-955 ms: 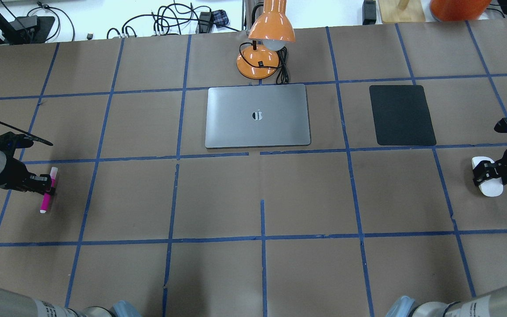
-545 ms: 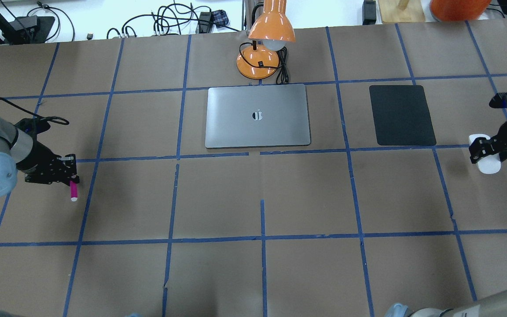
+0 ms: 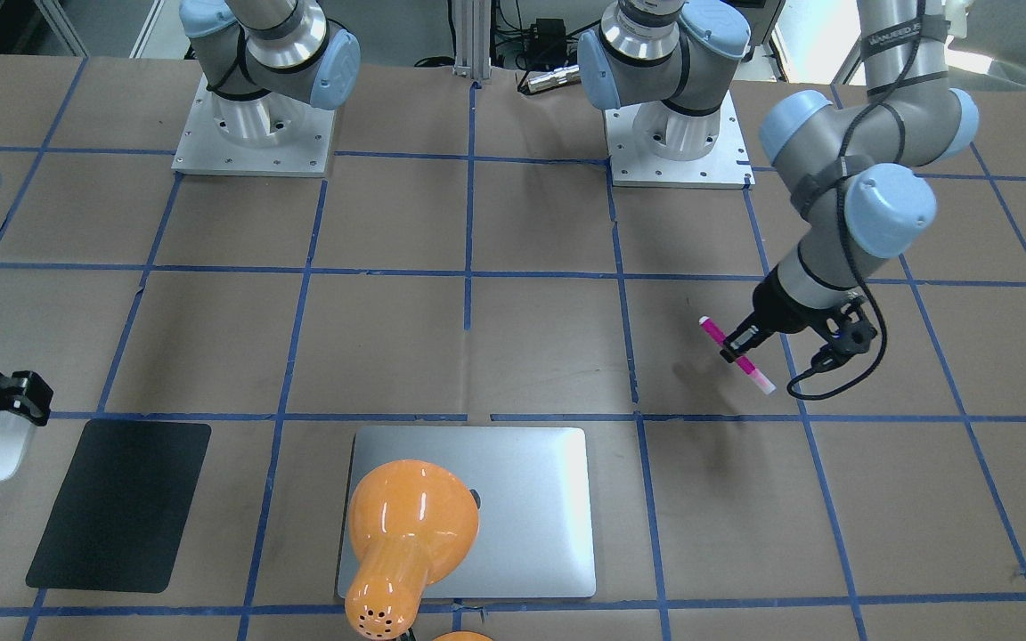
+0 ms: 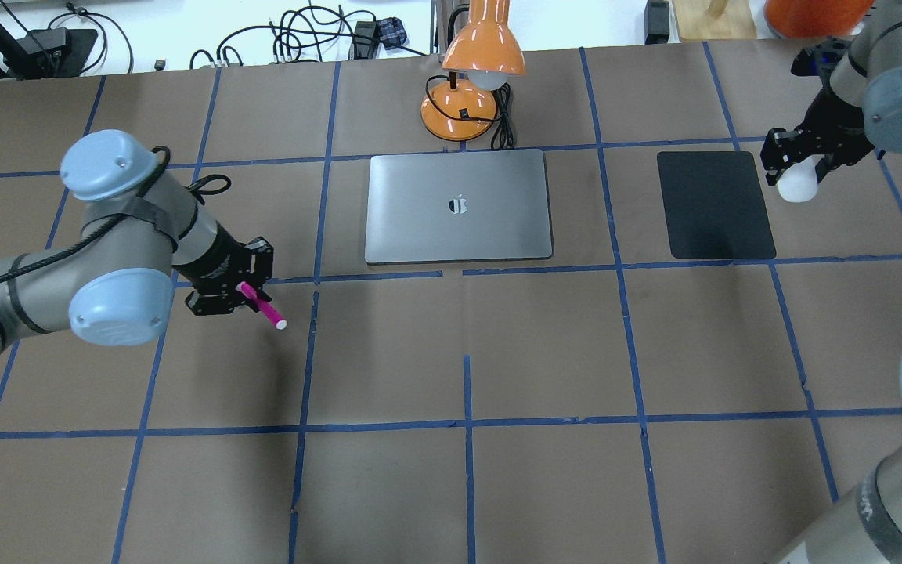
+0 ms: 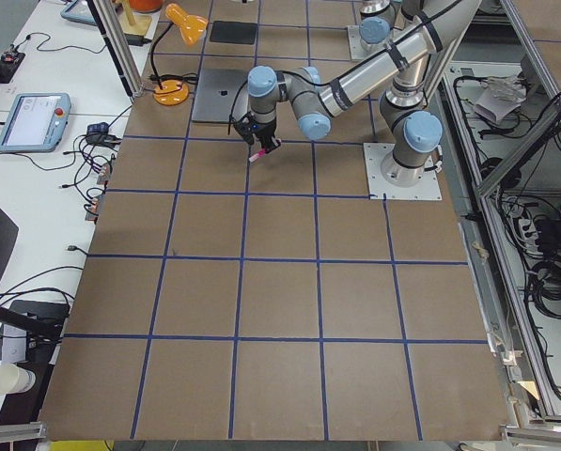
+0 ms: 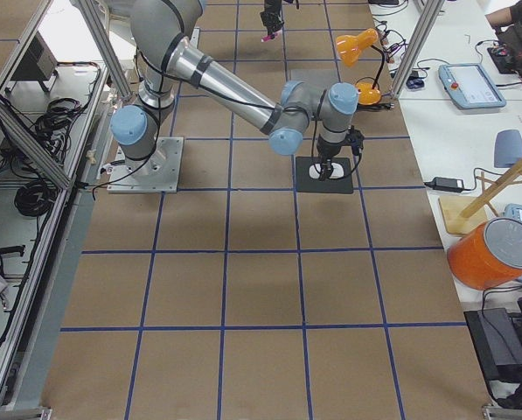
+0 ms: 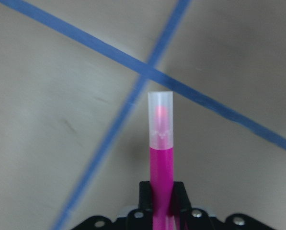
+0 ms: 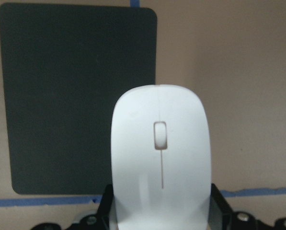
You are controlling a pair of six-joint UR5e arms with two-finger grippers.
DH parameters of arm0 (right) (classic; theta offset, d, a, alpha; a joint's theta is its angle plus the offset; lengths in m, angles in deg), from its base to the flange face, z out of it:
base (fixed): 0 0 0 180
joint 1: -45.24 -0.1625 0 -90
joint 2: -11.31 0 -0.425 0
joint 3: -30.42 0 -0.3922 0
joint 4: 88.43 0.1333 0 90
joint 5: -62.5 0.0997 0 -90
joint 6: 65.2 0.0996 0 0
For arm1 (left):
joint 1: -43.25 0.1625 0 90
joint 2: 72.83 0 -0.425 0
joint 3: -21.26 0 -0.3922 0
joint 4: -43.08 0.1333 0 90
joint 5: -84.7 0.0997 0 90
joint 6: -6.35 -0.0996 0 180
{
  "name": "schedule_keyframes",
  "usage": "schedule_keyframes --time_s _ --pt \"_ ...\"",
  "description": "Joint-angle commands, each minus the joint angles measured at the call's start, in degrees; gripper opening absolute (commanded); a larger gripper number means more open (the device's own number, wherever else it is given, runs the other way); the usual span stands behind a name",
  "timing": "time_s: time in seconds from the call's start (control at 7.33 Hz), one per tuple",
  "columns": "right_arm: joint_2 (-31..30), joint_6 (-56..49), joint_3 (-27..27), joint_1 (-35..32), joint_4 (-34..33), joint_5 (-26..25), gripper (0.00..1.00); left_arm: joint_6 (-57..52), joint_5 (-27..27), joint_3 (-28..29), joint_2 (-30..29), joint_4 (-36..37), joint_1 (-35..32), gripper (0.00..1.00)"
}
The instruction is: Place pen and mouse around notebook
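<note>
My left gripper has the magenta pen to put down. Next, I set it at the blue tape end [image 3: 474, 332] facing the silver notebook's near edge.
The magenta pen [image 4: 261, 309] hangs tilted above the table, my left gripper [image 4: 246, 291] shut on its middle, left of and nearer than the notebook's near-left corner. Its pale cap [image 7: 160, 120] points away from the wrist. The silver notebook [image 4: 459, 206] lies closed at the table's far middle. The white mouse [image 4: 798, 186] is held in my right gripper [image 4: 799, 160], lifted just right of the black mat's far-right corner. In the right wrist view the mouse [image 8: 160, 158] overlaps the mat's right edge.
A black mat [image 4: 716, 205] lies flat to the right of the notebook. An orange desk lamp [image 4: 470, 78] with a black cord stands just behind the notebook. Brown paper with blue tape lines covers the table [image 4: 467, 470].
My left arm has lifted the pen and carried it right, toward the notebook. My right arm has lifted the mouse and carried it farther away, to the mat's far-right corner.
</note>
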Motion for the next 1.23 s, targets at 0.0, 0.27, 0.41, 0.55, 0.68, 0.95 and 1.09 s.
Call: schedule_keyframes --time_s 0.0,0.27,0.41,0.55,0.68,0.95,1.09 --pt "3.5 5.2 -2.1 -4.9 -0.3 0.2 0.41 32.2 0.3 -0.1 -2.0 1.4 -15.6 0.0" --pt "6.1 5.5 -1.1 -5.0 -0.1 0.3 0.41 52.8 0.5 0.8 -5.2 5.7 -25.8 0.0" --pt "6.1 5.6 -0.9 -5.0 -0.1 0.3 0.42 59.0 0.4 3.0 -7.6 6.9 -27.1 0.0" --pt "6.3 5.4 -0.8 -5.0 -0.4 0.4 0.43 63.4 0.5 4.1 -10.3 6.7 -28.5 0.0" --pt "7.3 5.3 -0.9 -5.0 -1.0 0.4 0.5 66.9 1.1 4.5 -12.0 7.0 -30.4 0.0" --pt "7.8 5.4 -0.9 -4.9 -2.5 0.4 0.83 67.8 2.4 7.9 -13.7 7.0 -31.0 0.0" --pt "7.8 5.4 -0.9 -5.0 -2.5 0.5 0.92 68.1 2.4 10.6 -14.8 6.5 -31.1 0.0"
